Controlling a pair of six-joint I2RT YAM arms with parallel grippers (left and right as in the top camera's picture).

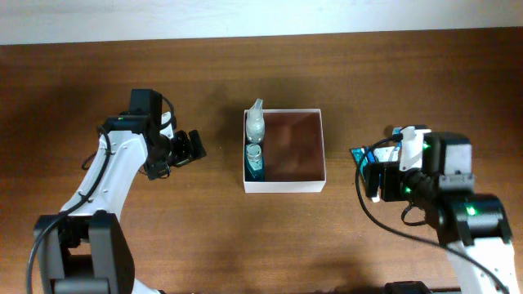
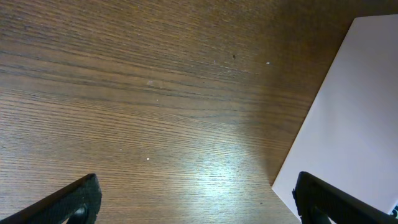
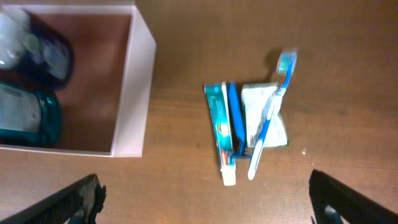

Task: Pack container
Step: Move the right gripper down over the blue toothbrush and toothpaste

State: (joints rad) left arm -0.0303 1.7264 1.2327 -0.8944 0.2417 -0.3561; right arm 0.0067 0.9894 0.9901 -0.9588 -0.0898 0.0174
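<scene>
The robot's right gripper needs to next move to the white middle of the toothbrush's handle [image 1: 395, 153] [image 3: 273, 107], over the white sachet, and close there.
The container [image 1: 315, 184], a shallow white-walled box with a reddish-brown inside, sits mid-table. A clear bottle [image 1: 256, 122] and a teal bottle [image 1: 255, 160] lie along its left wall. My left gripper [image 1: 194, 146] stands open left of the box, and in the left wrist view [image 2: 199, 204] it holds nothing, with the box's white wall [image 2: 348, 130] to its right. My right gripper [image 1: 366, 173] hangs open right of the box. In the right wrist view [image 3: 205, 208] a toothpaste tube [image 3: 219, 134], a toothbrush [image 3: 268, 121] and a white sachet [image 3: 256, 115] lie on the table just ahead of it.
Bare brown wooden table [image 1: 204, 65] surrounds the box. A pale wall strip [image 1: 261, 16] runs along the far edge. In the right wrist view the box's corner [image 3: 138, 81] stands left of the toiletries, with the bottles [image 3: 31, 87] inside.
</scene>
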